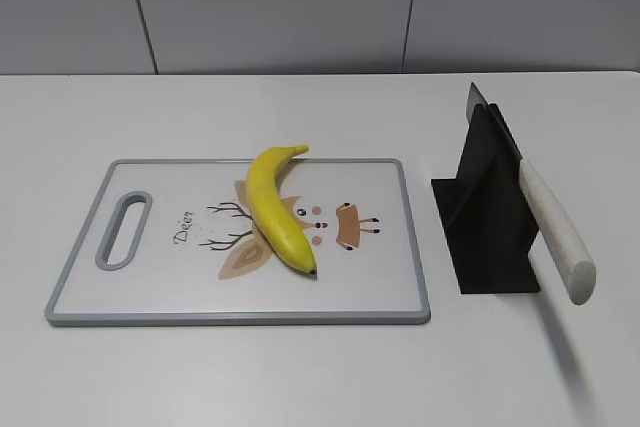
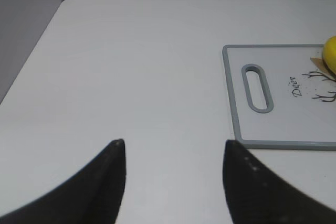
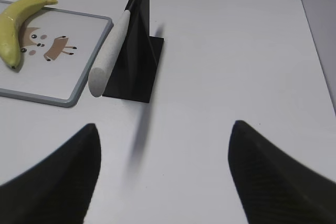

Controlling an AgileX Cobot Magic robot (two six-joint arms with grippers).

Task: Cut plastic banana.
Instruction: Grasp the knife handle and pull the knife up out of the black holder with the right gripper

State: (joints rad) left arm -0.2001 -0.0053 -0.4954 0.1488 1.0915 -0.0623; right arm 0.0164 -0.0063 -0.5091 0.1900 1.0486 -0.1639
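I need to next move my right gripper to the knife in the black stand and close it around the pale handle's middle (image 1: pixel 554 227) (image 3: pixel 111 51).
The plastic banana (image 1: pixel 275 207) is bright yellow and curved. It lies on the white cutting board (image 1: pixel 160 292) with its dark tip toward the front; it also shows in the right wrist view (image 3: pixel 13 22), and its edge in the left wrist view (image 2: pixel 331 56). A knife with a pale handle (image 1: pixel 556 230) rests in a black stand (image 1: pixel 490 217), also in the right wrist view (image 3: pixel 108 51). My left gripper (image 2: pixel 173 148) is open and empty over bare table left of the board. My right gripper (image 3: pixel 164 129) is open and empty, in front and right of the stand. Neither gripper shows in the exterior view.
The board (image 2: pixel 283 124) has a grey rim, a handle slot (image 1: pixel 123 229) at its left end and a deer drawing. The white table (image 1: pixel 320 377) meets a grey wall at the back. The table's left edge (image 2: pixel 31 61) and right edge (image 3: pixel 317 51) are in view.
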